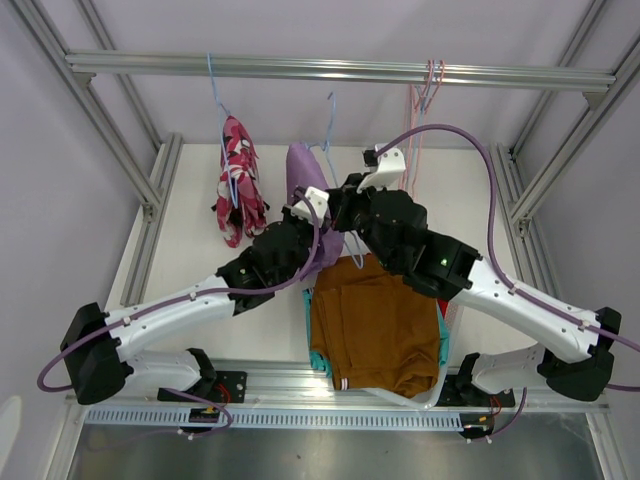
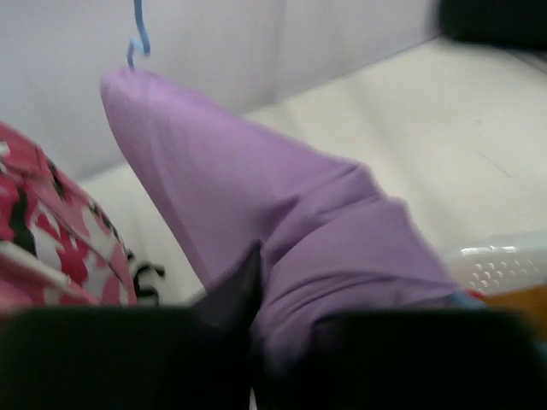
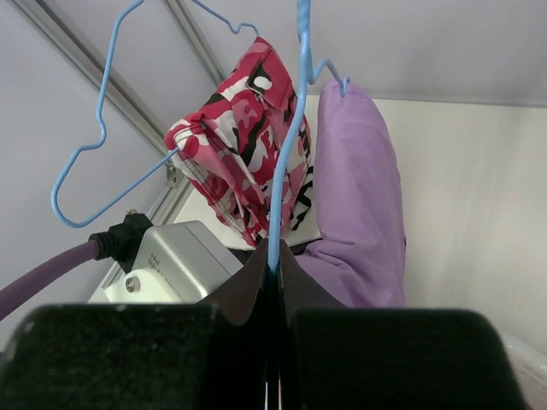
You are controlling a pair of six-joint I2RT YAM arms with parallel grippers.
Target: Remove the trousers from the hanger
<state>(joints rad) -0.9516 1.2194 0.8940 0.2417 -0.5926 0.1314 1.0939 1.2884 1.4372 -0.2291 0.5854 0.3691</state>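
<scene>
The robot's left gripper holds just a narrow fold of the lilac trousers, so it should open and grab a thicker bunch (image 2: 363,260) of the trousers before pulling them off the blue hanger.
The lilac trousers (image 1: 302,172) hang over a blue hanger (image 3: 289,154) held off the top rail. My left gripper (image 1: 316,228) is shut on the lilac cloth (image 2: 299,213), which fills the gap between its dark fingers (image 2: 238,295). My right gripper (image 1: 340,205) is shut on the blue hanger's wire, just beside the lilac trousers (image 3: 363,188). The camouflage trousers (image 1: 237,180) hang on a second blue hanger (image 3: 85,154) to the left. The rust-brown trousers (image 1: 375,320) lie in the basket over a teal pair (image 1: 318,362).
A white basket (image 1: 443,340) stands at the near middle of the table and also shows in the left wrist view (image 2: 500,263). Empty pink hangers (image 1: 425,105) hang from the aluminium rail (image 1: 340,68) at the right. Frame posts stand on both sides.
</scene>
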